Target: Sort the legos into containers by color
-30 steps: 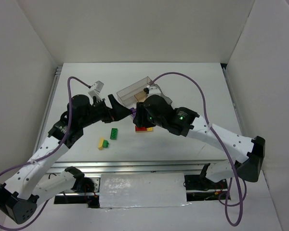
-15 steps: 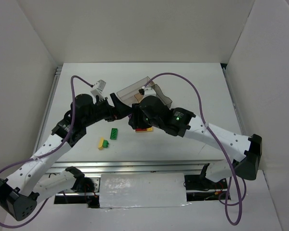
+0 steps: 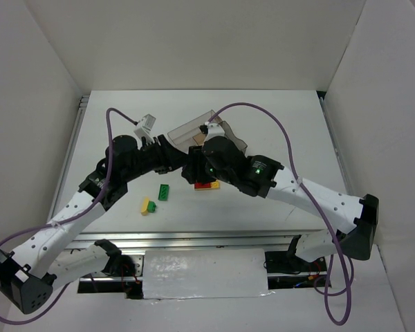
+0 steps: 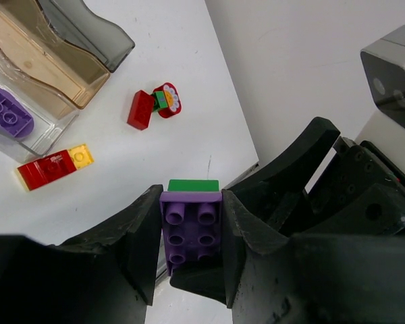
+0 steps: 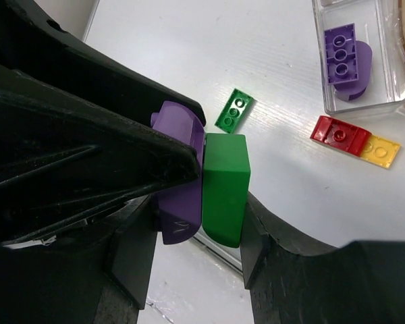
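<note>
My left gripper is holding its purple brick and will release it in the far end of the clear compartment (image 3: pixel 189 150), behind the other purple brick.
Both grippers meet above the table's middle in the top view. My left gripper (image 4: pixel 191 202) is shut on a purple brick (image 4: pixel 191 226), which has a green brick (image 4: pixel 193 185) stuck to its far side. My right gripper (image 5: pixel 199 223) holds that same pair between its fingers, the green brick (image 5: pixel 224 185) on one side and the purple brick (image 5: pixel 179 169) on the other. The containers (image 3: pixel 194 128) sit just behind; the clear compartment (image 5: pixel 385 81) holds purple bricks (image 5: pixel 344 57). Loose on the table lie a green brick (image 3: pixel 164 191), a yellow brick (image 3: pixel 148 205) and a red-and-yellow piece (image 3: pixel 207 185).
A red brick (image 4: pixel 140 110) and a small red flower-like piece (image 4: pixel 166 100) lie beside the tan and smoky compartments (image 4: pixel 47 61). White walls close in the table on three sides. A metal rail (image 3: pixel 207 238) runs along the near edge.
My left gripper has moved right to the right gripper and shut on the purple brick. The right gripper has kept its hold and moved left toward the left gripper.
</note>
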Controlling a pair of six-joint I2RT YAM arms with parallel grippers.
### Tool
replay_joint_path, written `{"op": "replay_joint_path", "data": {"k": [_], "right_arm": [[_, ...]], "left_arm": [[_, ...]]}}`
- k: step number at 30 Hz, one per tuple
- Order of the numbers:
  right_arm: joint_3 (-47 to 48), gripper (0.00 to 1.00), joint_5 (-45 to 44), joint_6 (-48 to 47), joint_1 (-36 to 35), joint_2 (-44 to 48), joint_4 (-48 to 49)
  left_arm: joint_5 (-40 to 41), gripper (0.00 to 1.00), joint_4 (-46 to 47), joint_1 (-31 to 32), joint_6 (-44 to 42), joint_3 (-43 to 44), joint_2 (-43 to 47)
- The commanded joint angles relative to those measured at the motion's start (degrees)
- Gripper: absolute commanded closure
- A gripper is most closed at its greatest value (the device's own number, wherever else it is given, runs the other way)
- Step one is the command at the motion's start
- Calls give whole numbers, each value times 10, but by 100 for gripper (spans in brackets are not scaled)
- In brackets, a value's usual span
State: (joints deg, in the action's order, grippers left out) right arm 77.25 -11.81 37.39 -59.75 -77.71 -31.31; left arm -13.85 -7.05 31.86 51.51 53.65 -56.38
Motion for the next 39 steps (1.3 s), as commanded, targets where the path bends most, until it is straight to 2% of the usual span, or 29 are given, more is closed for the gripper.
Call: {"op": "replay_joint_path", "data": {"k": [1, 4, 6, 7, 10, 11, 13, 14, 15, 16, 18, 20, 22, 27, 30, 35, 36, 39], "right_arm": [[16, 62, -9, -1, -5, -8, 44], [16, 58, -6, -3, -3, -13, 49], [1, 29, 0, -5, -4, -2, 60], [-17, 1, 2, -11, -4, 14, 67], [-62, 0, 20, -28, 7, 54, 82], [-80, 0, 38, -41, 31, 91, 92], [-152, 0, 160, -59, 66, 140, 144], [-204, 0, 212, -68, 110, 194, 197], [-228, 0, 317, -69, 131, 221, 230], [-250, 0, 365, -70, 152, 264, 257], [-288, 0, 456, -73, 183, 294, 311], [-294, 0, 490, -77, 186, 306, 344], [-294, 1, 536, -65, 187, 298, 366], [-300, 2, 547, -40, 187, 278, 429], [-280, 7, 533, -54, 187, 253, 411], [-278, 14, 513, -69, 186, 242, 408], [-282, 16, 514, -67, 185, 244, 416], [-294, 29, 550, -63, 186, 245, 446]], "left_arm": [[-35, 99, 47, 7, 4, -1, -5], [-23, 100, 52, 8, 1, -4, 2], [-15, 100, 56, 8, -4, -9, 10], [-10, 100, 57, 7, -9, -13, 20], [-1, 100, 50, 7, -35, -10, 38], [-1, 100, 48, 7, -43, -8, 43], [-13, 100, 57, 6, -67, -12, 56], [-32, 100, 64, 6, -76, -17, 61], [-47, 100, 89, 4, -90, -21, 68], [-65, 100, 102, 4, -97, -25, 72], [-130, 100, 134, 3, -106, -40, 79], [-186, 100, 173, 2, -108, -50, 80], [-206, 100, 195, 2, -104, -55, 73], [-242, 100, 244, 2, -77, -71, 66], [-272, 100, 290, 2, -60, -82, 67], [-282, 100, 292, 2, -65, -79, 72], [-283, 100, 294, 2, -67, -80, 75], [-284, 100, 299, 2, -64, -84, 79]]}}
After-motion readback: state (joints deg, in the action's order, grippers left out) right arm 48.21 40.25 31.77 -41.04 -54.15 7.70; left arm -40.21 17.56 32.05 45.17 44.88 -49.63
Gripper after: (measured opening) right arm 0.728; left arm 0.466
